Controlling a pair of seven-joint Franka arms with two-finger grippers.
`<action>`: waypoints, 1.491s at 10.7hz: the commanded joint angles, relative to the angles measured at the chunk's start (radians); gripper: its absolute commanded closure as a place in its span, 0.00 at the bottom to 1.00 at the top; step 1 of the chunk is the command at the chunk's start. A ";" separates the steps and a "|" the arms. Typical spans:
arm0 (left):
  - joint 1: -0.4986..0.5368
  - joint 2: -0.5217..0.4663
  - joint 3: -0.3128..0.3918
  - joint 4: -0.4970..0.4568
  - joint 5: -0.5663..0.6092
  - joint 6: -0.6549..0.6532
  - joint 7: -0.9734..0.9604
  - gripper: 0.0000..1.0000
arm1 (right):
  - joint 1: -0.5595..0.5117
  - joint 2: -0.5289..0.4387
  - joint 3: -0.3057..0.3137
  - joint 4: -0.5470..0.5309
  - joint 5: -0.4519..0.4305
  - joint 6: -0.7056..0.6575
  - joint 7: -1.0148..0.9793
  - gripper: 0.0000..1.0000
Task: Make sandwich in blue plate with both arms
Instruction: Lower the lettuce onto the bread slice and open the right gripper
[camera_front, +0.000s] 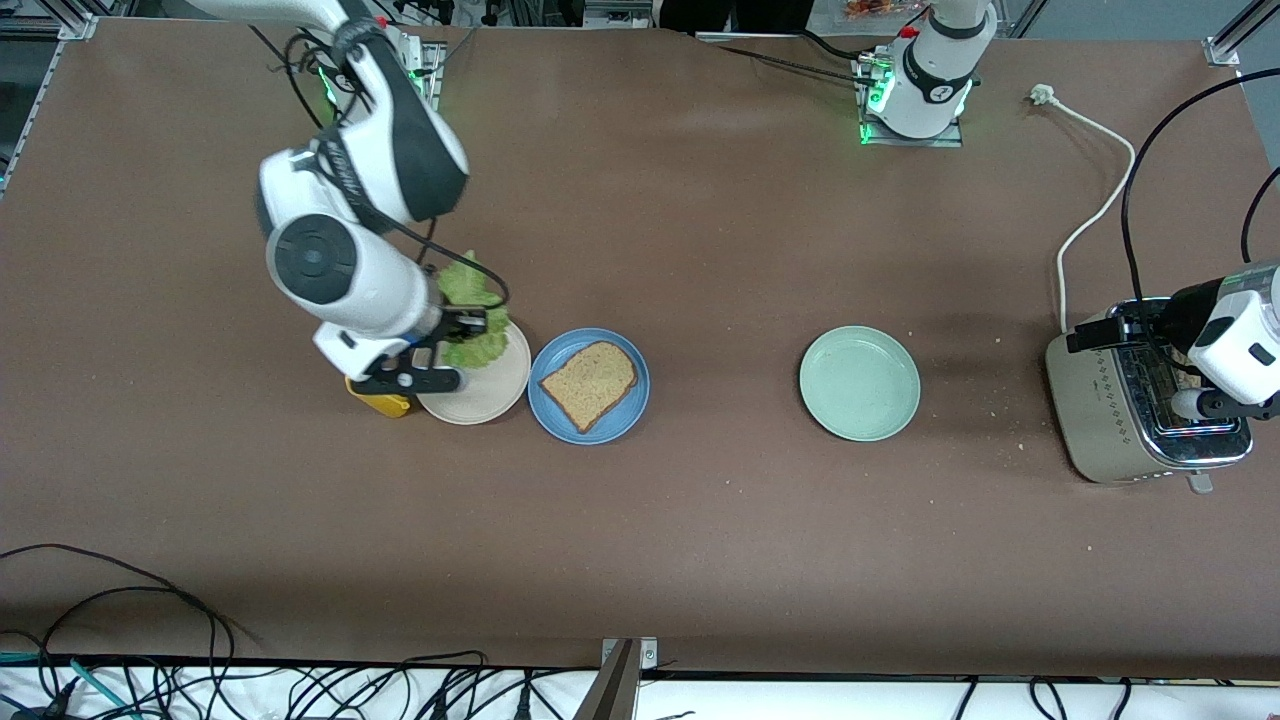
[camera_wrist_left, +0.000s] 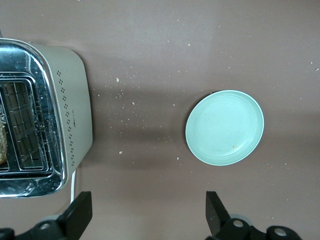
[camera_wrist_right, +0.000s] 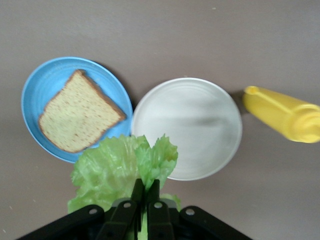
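The robot's right gripper will release the green lettuce leaf on top of the brown bread slice (camera_front: 588, 392) (camera_wrist_right: 79, 107) on the blue plate.
The blue plate (camera_front: 589, 385) (camera_wrist_right: 45, 80) holds one slice of brown bread (camera_front: 590, 383) (camera_wrist_right: 77, 112) lying flat. My right gripper (camera_front: 468, 325) (camera_wrist_right: 145, 186) is shut on a ruffled green lettuce leaf (camera_front: 472, 295) (camera_wrist_right: 115, 167). It hangs over the beige plate (camera_front: 490, 395) (camera_wrist_right: 187, 127), next to the blue plate. My left gripper (camera_front: 1205, 405) (camera_wrist_left: 148, 210) is open and empty, up over the toaster (camera_front: 1150, 410) (camera_wrist_left: 45, 115) at the left arm's end of the table. A brown edge of bread (camera_wrist_left: 2, 145) shows in a toaster slot.
An empty mint-green plate (camera_front: 859, 382) (camera_wrist_left: 225, 127) lies between the blue plate and the toaster. A yellow squeeze bottle (camera_front: 380, 402) (camera_wrist_right: 285, 115) lies beside the beige plate. The toaster's white cord (camera_front: 1100, 200) runs toward the arm bases. Crumbs dot the brown table.
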 joint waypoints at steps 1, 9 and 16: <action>0.003 -0.012 -0.001 -0.001 0.018 -0.012 0.024 0.00 | 0.065 0.153 -0.014 0.154 0.019 0.054 0.158 1.00; 0.006 -0.014 -0.003 0.002 0.018 -0.012 0.024 0.00 | 0.134 0.335 -0.012 0.180 0.010 0.344 0.364 1.00; 0.003 -0.011 -0.001 0.001 0.018 -0.012 0.025 0.00 | 0.145 0.379 -0.014 0.179 -0.009 0.407 0.386 1.00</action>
